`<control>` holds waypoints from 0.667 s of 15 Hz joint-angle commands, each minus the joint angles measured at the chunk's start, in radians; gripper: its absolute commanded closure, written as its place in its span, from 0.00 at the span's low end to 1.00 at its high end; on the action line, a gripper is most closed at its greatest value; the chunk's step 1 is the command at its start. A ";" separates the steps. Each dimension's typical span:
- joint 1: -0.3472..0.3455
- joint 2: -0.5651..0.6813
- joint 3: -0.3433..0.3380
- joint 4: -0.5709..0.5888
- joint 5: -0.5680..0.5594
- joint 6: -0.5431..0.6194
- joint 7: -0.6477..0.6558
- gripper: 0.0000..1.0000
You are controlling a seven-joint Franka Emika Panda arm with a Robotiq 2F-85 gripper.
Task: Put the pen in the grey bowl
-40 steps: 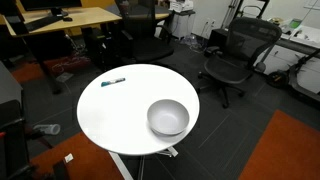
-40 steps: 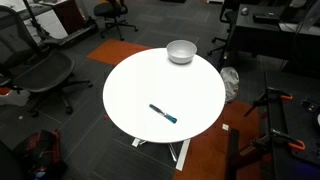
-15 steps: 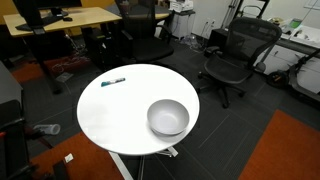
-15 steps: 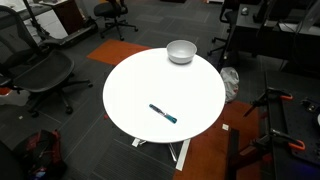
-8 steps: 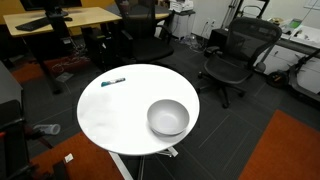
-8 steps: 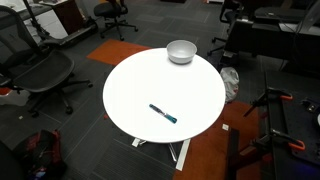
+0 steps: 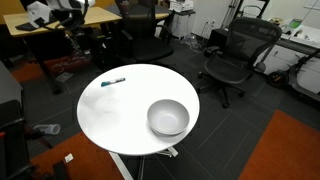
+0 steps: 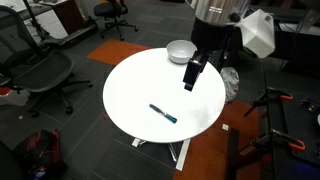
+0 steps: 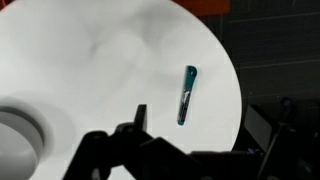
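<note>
Next, my gripper closes on the pen's dark middle [image 7: 112,82] [image 9: 186,96], next to the pen's teal section.
The pen [image 8: 163,113], short and dark with a teal section, lies on the round white table [image 8: 130,90] near one edge; it also shows in an exterior view [image 7: 113,81] and in the wrist view [image 9: 187,95]. The grey bowl [image 7: 168,117] stands empty at the opposite side of the table [image 8: 178,50], and its rim shows at the wrist view's lower left [image 9: 15,135]. My gripper [image 8: 190,82] hangs open and empty high above the table near the pen. In the wrist view its fingers [image 9: 212,112] are spread wide, with the pen between them.
Black office chairs [image 7: 235,55] [image 8: 40,70] surround the table. A wooden desk [image 7: 60,20] stands behind it. Orange carpet [image 8: 255,150] lies beside the table base. Part of my arm [image 7: 60,8] shows at the frame's top edge.
My arm has come into both exterior views, and the gripper is now over the table. The pen and the bowl have not moved.
</note>
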 commanded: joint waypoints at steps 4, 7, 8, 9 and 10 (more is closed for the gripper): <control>0.036 0.242 -0.037 0.156 -0.026 0.071 0.032 0.00; 0.055 0.328 -0.058 0.220 -0.020 0.061 0.037 0.00; 0.064 0.354 -0.068 0.239 -0.024 0.063 0.045 0.00; 0.072 0.382 -0.076 0.260 -0.022 0.064 0.049 0.00; 0.078 0.407 -0.082 0.280 -0.016 0.061 0.053 0.00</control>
